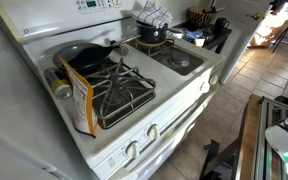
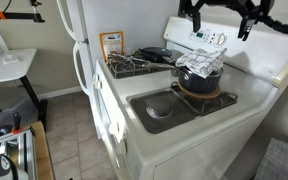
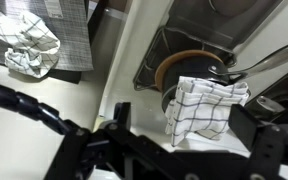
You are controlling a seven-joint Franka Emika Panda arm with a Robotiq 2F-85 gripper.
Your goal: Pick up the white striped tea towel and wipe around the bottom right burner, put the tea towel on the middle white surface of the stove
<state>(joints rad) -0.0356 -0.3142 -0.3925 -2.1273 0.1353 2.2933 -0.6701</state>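
I need to next move my gripper to the bunched middle (image 1: 152, 14) (image 3: 204, 108) of the white striped tea towel on the dark pot and close it there.
The white tea towel with thin dark stripes (image 2: 200, 63) lies bunched on a dark pot (image 2: 202, 80) on a back burner of the white stove (image 2: 214, 125). It shows in the wrist view (image 3: 206, 105) and in an exterior view (image 1: 154, 17). My gripper (image 2: 220, 25) hangs open a short way above the towel, not touching it. In the wrist view its two black fingers (image 3: 189, 120) stand apart on either side of the towel. The bare burner recess (image 2: 164, 108) lies in front of the pot, and also shows in an exterior view (image 1: 180, 62).
A black frying pan (image 1: 84, 55) sits on another back burner. An orange pouch (image 1: 81, 100) leans on the grate (image 1: 124, 92) of the front burner beside it. A second crumpled checked cloth (image 3: 24, 42) lies on the counter next to the stove.
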